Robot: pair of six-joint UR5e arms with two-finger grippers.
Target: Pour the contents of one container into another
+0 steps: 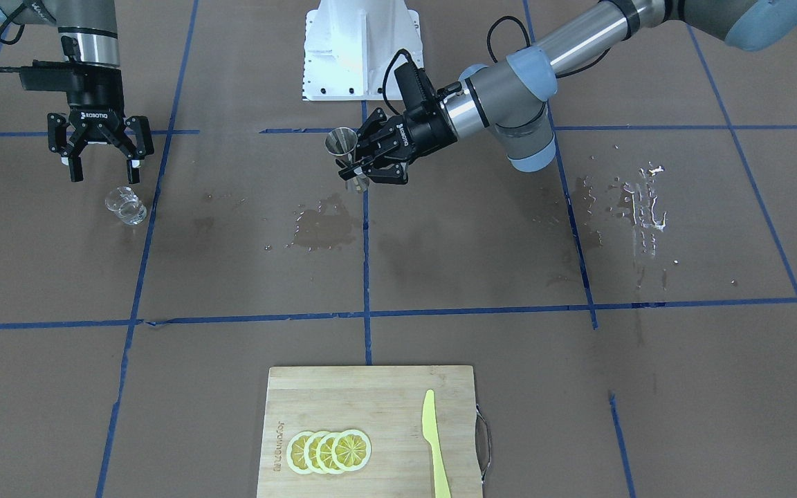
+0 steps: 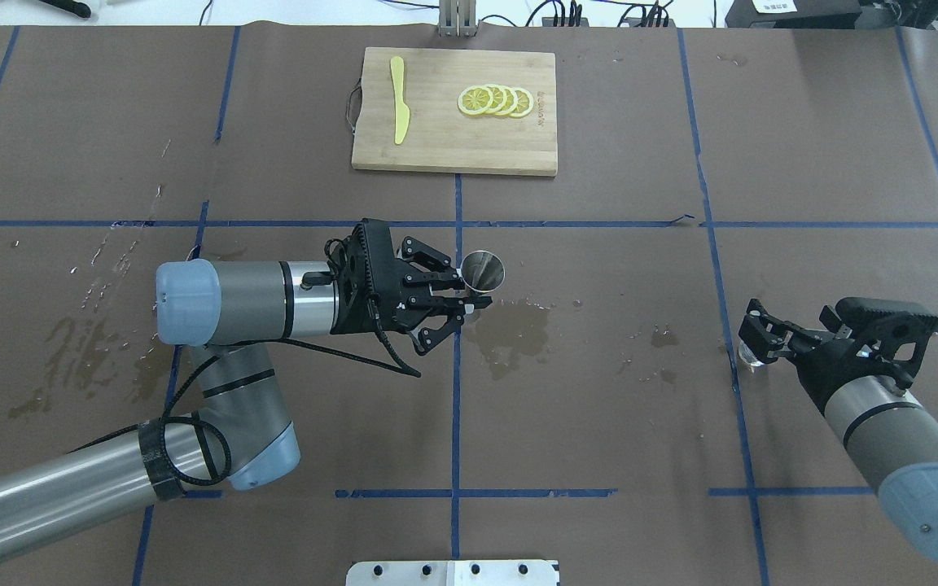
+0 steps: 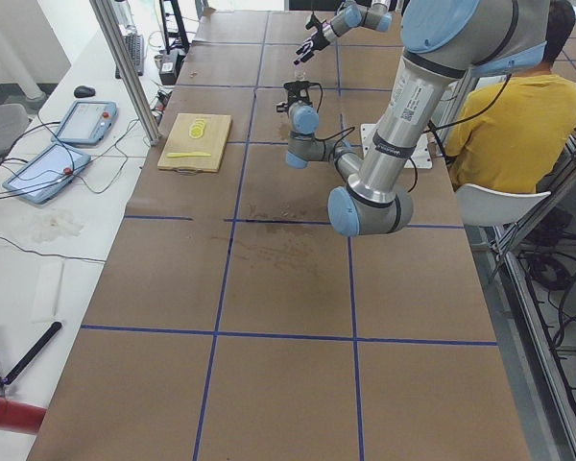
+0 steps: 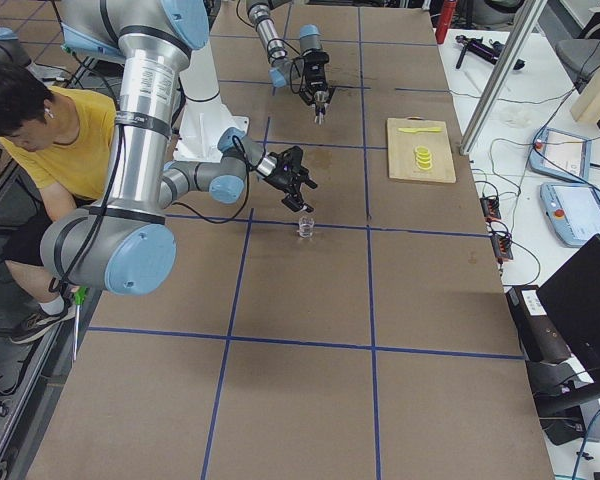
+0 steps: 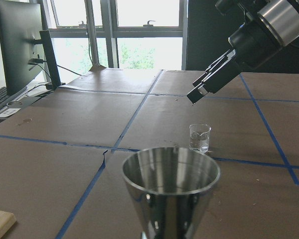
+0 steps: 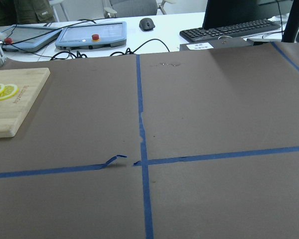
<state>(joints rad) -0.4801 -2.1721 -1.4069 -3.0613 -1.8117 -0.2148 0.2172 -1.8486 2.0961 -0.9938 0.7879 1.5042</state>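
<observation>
Next, the robot's right gripper should move down to the small clear glass cup and close on the cup's sides [image 1: 127,207], below the cup's rim.
The silvery hourglass jigger [image 1: 340,143] is held upright above the table's middle, with my left gripper [image 1: 355,164] shut on its narrow waist. Overhead, the jigger [image 2: 485,268] sticks out past the left gripper [image 2: 473,293], and its open cone [image 5: 170,184] fills the left wrist view. The small clear glass cup [image 1: 126,205] stands on the table at my right. My right gripper [image 1: 105,173] hangs open just above and behind the cup, not touching it. Overhead, the cup [image 2: 748,358] is partly hidden under the right gripper [image 2: 791,334]. The right wrist view shows neither.
A wooden cutting board [image 2: 453,146] with lemon slices [image 2: 495,100] and a yellow knife [image 2: 398,110] lies at the far edge. Wet patches [image 2: 514,330] mark the brown paper at the middle and on my left [image 2: 86,350]. A person in yellow [image 3: 504,125] sits behind the base.
</observation>
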